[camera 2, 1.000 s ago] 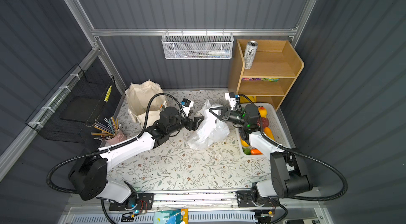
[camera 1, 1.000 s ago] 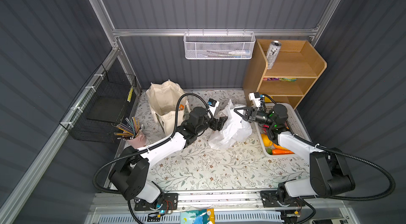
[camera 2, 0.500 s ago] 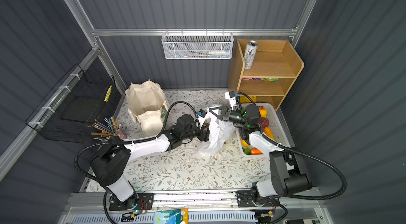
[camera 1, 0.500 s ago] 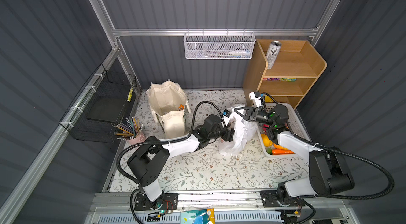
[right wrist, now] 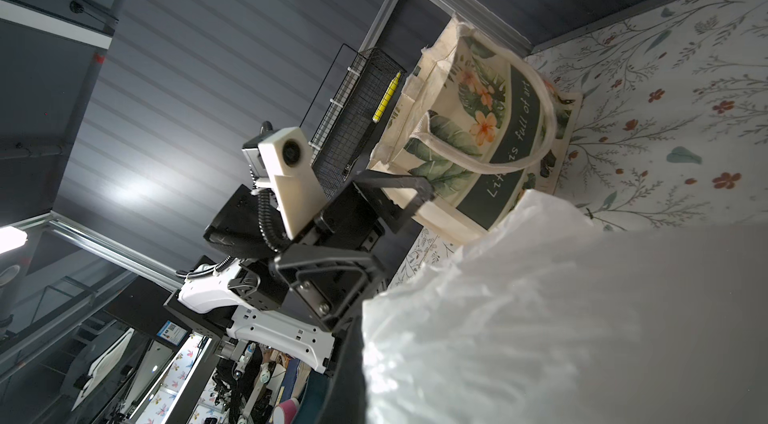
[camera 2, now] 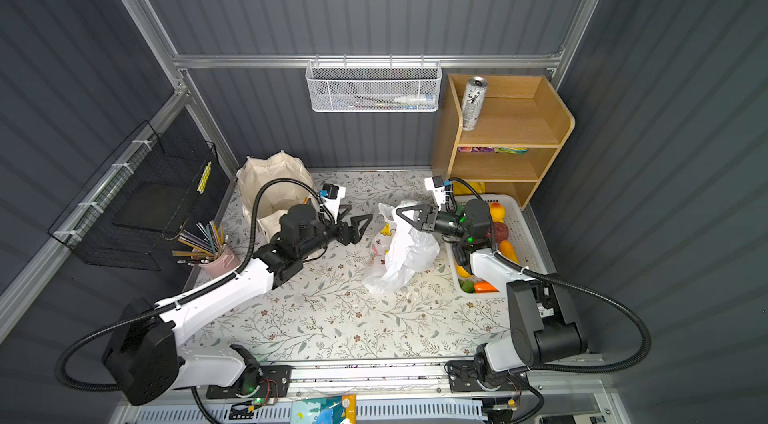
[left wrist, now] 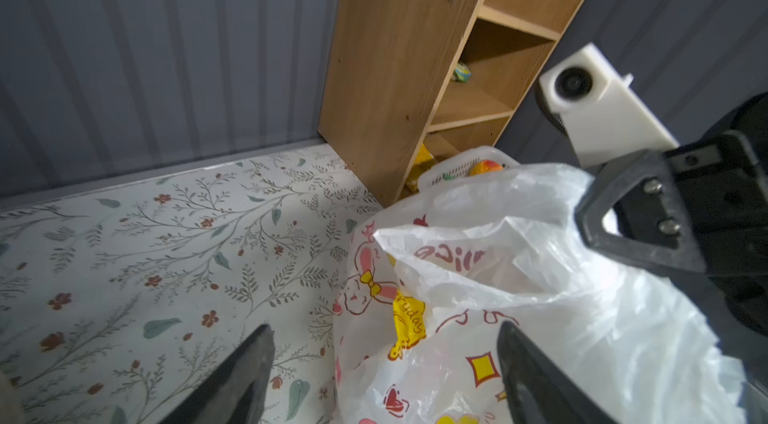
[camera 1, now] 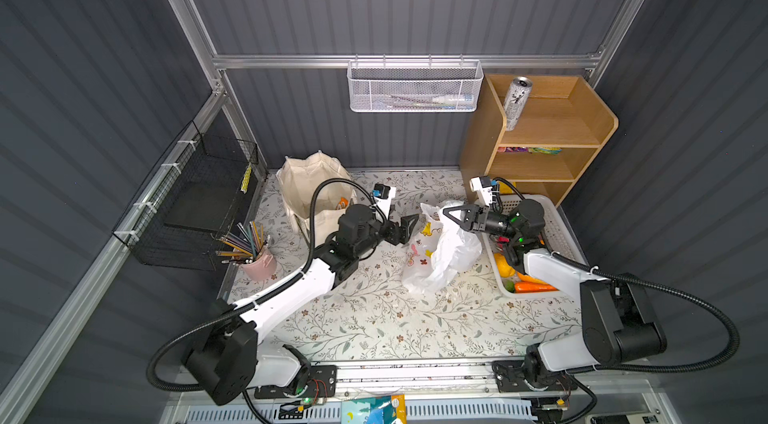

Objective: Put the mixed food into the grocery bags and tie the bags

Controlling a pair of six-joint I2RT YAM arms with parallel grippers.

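The loose edge of the grocery bag sags past the open fingers of my left gripper, so my left gripper should reach in and take the upper edge (camera 1: pixel 440 210) next to my right gripper.
The white plastic grocery bag (camera 1: pixel 440 255) (camera 2: pixel 399 260) with yellow and pink prints slumps mid-table. My right gripper (camera 1: pixel 446 214) (camera 2: pixel 401 212) is shut on its upper edge and holds it up; in the right wrist view the plastic (right wrist: pixel 540 318) hides the jaws. To the left of the bag hovers my left gripper (camera 1: pixel 409 224) (camera 2: pixel 357 220) (left wrist: pixel 384 330), open and empty, the printed side (left wrist: pixel 415 318) just ahead of its fingers. The cream canvas tote (camera 1: pixel 307 185) (right wrist: pixel 478 118) stands at the back left. Toy fruit and a carrot (camera 1: pixel 534 287) lie in the white basket (camera 1: pixel 557 226).
A wooden shelf (camera 1: pixel 544 131) at the back right carries a silver can (camera 1: pixel 515 102) and snack packets (camera 1: pixel 528 149). A pink cup of pencils (camera 1: pixel 259 266) and a black wire basket (camera 1: pixel 199 201) sit at the left. A white mesh basket (camera 1: pixel 415 87) hangs on the back wall.
My left gripper had reached right against the bag half a second ago and has now drawn back left, still open. The right gripper keeps its hold in the same place.
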